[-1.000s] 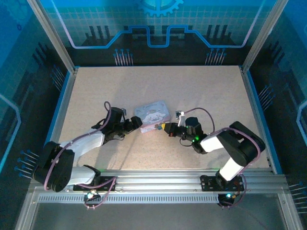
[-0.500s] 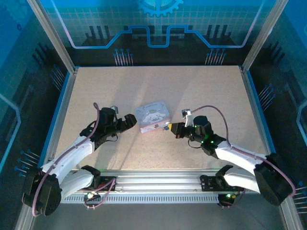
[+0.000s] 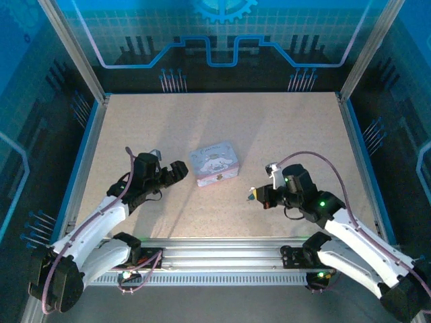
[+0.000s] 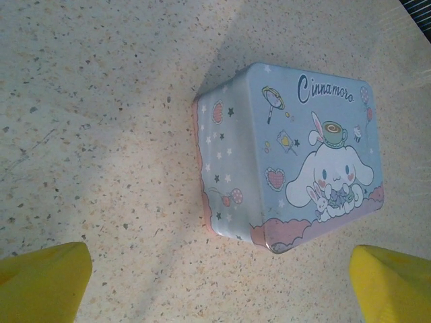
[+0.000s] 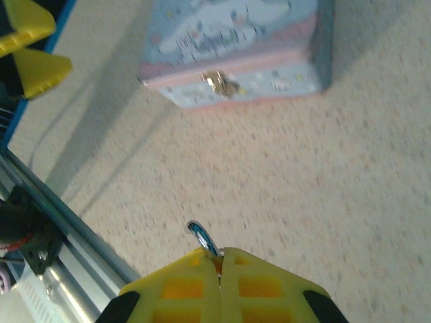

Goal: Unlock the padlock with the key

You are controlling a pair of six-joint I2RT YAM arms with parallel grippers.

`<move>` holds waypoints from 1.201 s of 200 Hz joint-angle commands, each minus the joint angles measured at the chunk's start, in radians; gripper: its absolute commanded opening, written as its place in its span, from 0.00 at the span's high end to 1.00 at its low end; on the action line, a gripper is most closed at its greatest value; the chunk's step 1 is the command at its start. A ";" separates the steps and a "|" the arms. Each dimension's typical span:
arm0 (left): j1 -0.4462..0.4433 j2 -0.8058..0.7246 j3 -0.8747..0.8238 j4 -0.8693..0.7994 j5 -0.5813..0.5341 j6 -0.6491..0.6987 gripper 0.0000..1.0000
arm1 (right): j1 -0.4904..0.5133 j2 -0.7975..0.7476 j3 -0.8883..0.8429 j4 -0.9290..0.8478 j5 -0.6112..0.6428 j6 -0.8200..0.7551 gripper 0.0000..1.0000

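Note:
I should use my right gripper to set the padlock down on the bare tabletop (image 3: 248, 214) just behind the aluminium rail.
My right gripper (image 3: 254, 195) (image 5: 219, 259) is shut on the padlock. Its thin silvery shackle loop (image 5: 203, 238) pokes out between the yellow fingertips, and its body is hidden between the pads. The gripper hangs over bare table, well short of the front of the lavender-blue cartoon tin (image 3: 214, 163) (image 5: 236, 47). The tin's small metal latch (image 5: 219, 82) faces it. My left gripper (image 3: 176, 169) (image 4: 219, 296) stands wide open just left of the tin (image 4: 296, 155), touching nothing. Its yellow fingers (image 5: 30, 47) show at the top left of the right wrist view. The key is out of view.
The speckled beige tabletop (image 3: 222, 121) stretches behind the tin. A blue wall (image 3: 86, 148) borders it on the left. An aluminium rail (image 3: 222, 245) runs along the near edge beneath both arms.
The right gripper has drawn back from the tin's front toward the near right, still shut. The left gripper has opened fully and slid a little left, away from the tin.

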 commanded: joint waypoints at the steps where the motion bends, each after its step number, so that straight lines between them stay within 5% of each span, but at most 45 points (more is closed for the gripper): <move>1: 0.011 -0.023 -0.016 -0.027 -0.013 0.012 0.01 | -0.012 -0.043 0.026 -0.202 -0.008 -0.006 1.00; 66: 0.013 -0.048 -0.039 -0.031 -0.018 0.007 0.01 | -0.012 0.066 -0.080 -0.106 -0.120 0.059 1.00; 240: 0.013 -0.001 -0.055 0.014 0.016 -0.016 0.01 | -0.019 0.479 0.005 0.020 -0.126 -0.050 1.00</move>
